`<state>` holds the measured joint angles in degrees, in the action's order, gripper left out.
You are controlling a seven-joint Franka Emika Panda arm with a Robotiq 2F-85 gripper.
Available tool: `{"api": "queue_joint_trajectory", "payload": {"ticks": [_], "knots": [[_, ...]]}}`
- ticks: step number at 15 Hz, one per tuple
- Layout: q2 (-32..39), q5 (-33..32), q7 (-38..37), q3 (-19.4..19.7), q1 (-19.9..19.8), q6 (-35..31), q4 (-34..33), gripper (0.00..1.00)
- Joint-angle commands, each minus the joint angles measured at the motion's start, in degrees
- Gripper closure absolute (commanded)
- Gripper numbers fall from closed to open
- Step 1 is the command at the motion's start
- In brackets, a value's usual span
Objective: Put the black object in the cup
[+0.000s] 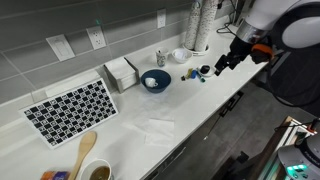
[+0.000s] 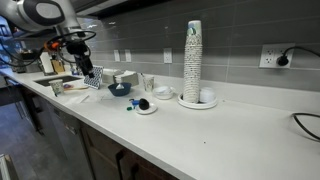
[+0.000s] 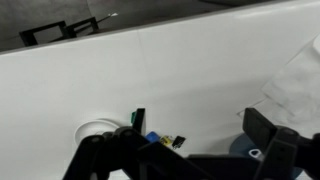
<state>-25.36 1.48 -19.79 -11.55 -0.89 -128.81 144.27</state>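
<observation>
Next, I close my gripper on the round black object (image 1: 205, 69) by the small white plate and leave the tiny black bit beside the blue one.
The tiny black object (image 3: 178, 141) lies on the white counter beside small blue and green bits (image 3: 150, 137). It also shows in both exterior views (image 1: 204, 70) (image 2: 143, 103). A small narrow patterned white cup (image 1: 160, 57) stands near the wall behind the blue bowl (image 1: 155, 80); it also shows in an exterior view (image 2: 147, 83). My gripper (image 1: 222, 62) is open and empty, hovering high above the counter, well away from the black object. In the wrist view the black object sits far below my spread fingers (image 3: 190, 152). The cup is out of the wrist view.
A small white bowl (image 1: 180, 55) and a tall stack of cups (image 1: 200, 25) stand at the back. A checkered mat (image 1: 70, 108), a napkin (image 1: 158, 128), a wooden spoon (image 1: 85, 150) and a white mug (image 1: 97, 171) lie further along the counter.
</observation>
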Motion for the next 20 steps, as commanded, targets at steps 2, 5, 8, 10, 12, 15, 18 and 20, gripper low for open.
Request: {"api": "queue_joint_trajectory", "payload": {"ticks": [2, 5, 8, 10, 12, 15, 18, 20], "knots": [[16.1, -8.9, -11.9, 0.3, -5.5, 0.9, -13.0, 0.0], [14.6, -7.7, -9.5, 2.6, -3.4, -0.9, -10.3, 0.0], [16.4, -7.8, -10.2, 2.8, -3.3, -0.6, -12.0, 0.0], [19.5, -10.1, -7.4, 4.4, -3.9, -1.4, -14.0, 0.0], [22.7, -12.4, -2.1, 6.9, -4.7, -0.9, -16.3, 0.0], [29.7, -12.6, 3.5, 10.7, -4.8, -1.8, -20.5, 0.0], [36.9, -9.9, 7.3, 12.8, -4.0, -0.5, -24.9, 0.0], [41.1, -9.4, 6.2, 13.5, -3.5, -0.9, -27.7, 0.0]]}}
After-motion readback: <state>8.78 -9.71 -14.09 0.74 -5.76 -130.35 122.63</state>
